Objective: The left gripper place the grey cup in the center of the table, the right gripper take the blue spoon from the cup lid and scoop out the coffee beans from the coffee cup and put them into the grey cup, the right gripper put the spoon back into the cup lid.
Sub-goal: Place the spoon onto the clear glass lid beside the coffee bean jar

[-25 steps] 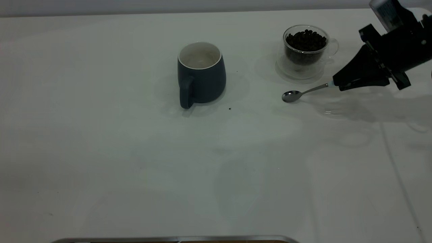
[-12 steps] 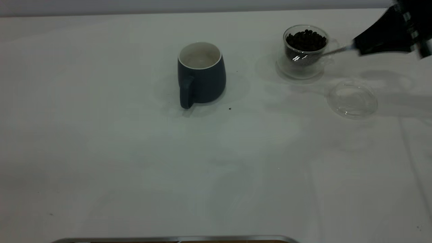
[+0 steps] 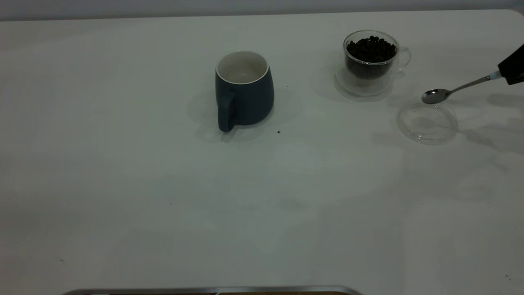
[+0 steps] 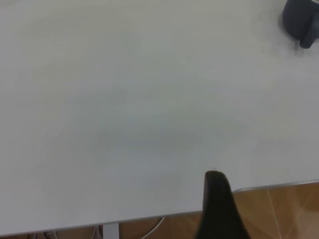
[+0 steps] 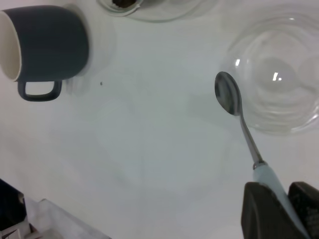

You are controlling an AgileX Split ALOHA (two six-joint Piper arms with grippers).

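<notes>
I need to release the blue spoon with my right gripper across the cup lid (image 3: 387, 117) (image 5: 217, 72), just in front of the coffee cup.
The grey cup (image 3: 244, 90) stands upright near the table's middle, its handle toward the front; it also shows in the wrist views (image 5: 50, 47) (image 4: 301, 20). The coffee cup (image 3: 370, 61), full of coffee beans (image 3: 371, 48), stands at the back right. The clear cup lid (image 3: 427, 122) lies in front of it, to the right. My right gripper (image 3: 502, 73) (image 5: 280, 194), at the right edge, is shut on the silver spoon (image 3: 450, 91) (image 5: 239, 112) by its pale handle. The spoon's bowl is empty and hovers over the lid's far rim. My left gripper (image 4: 218, 199) is far from the cups, over the table's edge.
The white table (image 3: 163, 184) has a few dark specks (image 3: 278, 132) near the grey cup. A metal edge (image 3: 213, 290) runs along the front. In the left wrist view, wooden floor (image 4: 279, 214) shows past the table's edge.
The right gripper has carried the spoon from low in front of the coffee cup, up beside that cup, then right to the lid. The lid has come into sight.
</notes>
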